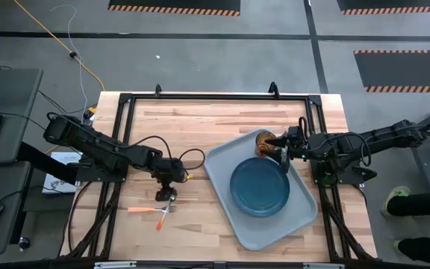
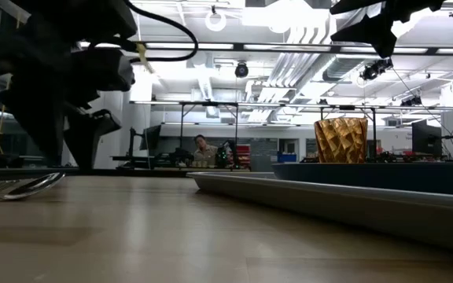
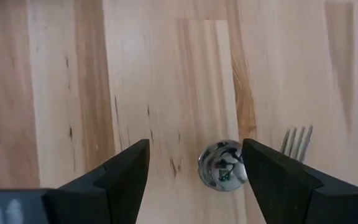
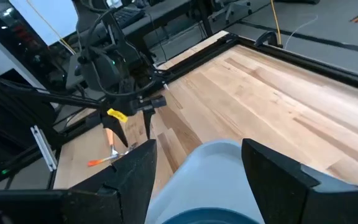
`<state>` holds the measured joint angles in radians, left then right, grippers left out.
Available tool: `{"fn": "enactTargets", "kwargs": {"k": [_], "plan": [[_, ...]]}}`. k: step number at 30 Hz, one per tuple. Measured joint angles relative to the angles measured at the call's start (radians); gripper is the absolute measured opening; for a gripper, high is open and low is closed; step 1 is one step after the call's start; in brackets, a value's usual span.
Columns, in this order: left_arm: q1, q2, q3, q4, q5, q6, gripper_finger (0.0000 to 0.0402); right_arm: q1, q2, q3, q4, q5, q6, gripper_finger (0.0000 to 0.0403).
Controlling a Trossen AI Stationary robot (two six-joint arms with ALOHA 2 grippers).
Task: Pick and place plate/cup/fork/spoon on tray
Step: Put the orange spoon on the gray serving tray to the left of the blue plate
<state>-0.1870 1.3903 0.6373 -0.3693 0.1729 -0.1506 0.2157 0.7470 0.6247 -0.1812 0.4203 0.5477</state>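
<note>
The spoon's handle lies across the fork, so my left gripper needs to grab the spoon by its bowl point(image 2: 38, 186) and hand the spoon's handle to my right gripper over the tray.
The spoon's oval silver bowl point(image 3: 222, 165) lies on the bare wood, with the fork's tines point(image 3: 297, 142) just beside it. Both utensils lie together at the table's near left point(image 1: 161, 212). My left gripper point(image 1: 167, 193) is open and points down over them, its fingers standing on either side of the spoon's bowl without touching it. The dark blue plate point(image 1: 260, 187) lies flat on the grey-blue tray point(image 1: 222, 161). The amber cup point(image 1: 266, 142) stands upright on the tray's far part. My right gripper point(image 1: 285, 158) is open and empty, above the tray beside the cup.
A black frame point(image 1: 200, 96) runs along the table's edges. The wood between the utensils and the tray point(image 1: 196, 202) is bare. A person point(image 2: 203, 149) sits far off in the room behind the table.
</note>
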Motion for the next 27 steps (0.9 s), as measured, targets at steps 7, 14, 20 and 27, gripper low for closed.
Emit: {"fn": "enactTargets", "kwargs": {"k": [7, 14, 20, 27], "plan": [[-0.026, 0.001, -0.015, -0.023, 0.023, 0.109, 0.0237, 0.000, 0.000, 0.000, -0.019, 0.000, 0.031, 0.0227], [-0.056, 0.018, -0.019, 0.015, 0.001, 0.121, 0.0206, 0.000, 0.000, 0.000, -0.019, 0.000, 0.030, 0.0227], [-0.058, 0.079, -0.019, 0.027, -0.003, 0.106, 0.0183, 0.000, 0.000, 0.000, -0.018, 0.001, 0.032, 0.0227], [-0.057, 0.088, -0.018, 0.038, -0.007, 0.074, 0.0155, 0.000, 0.000, 0.000, -0.018, 0.001, 0.032, 0.0227]]}}
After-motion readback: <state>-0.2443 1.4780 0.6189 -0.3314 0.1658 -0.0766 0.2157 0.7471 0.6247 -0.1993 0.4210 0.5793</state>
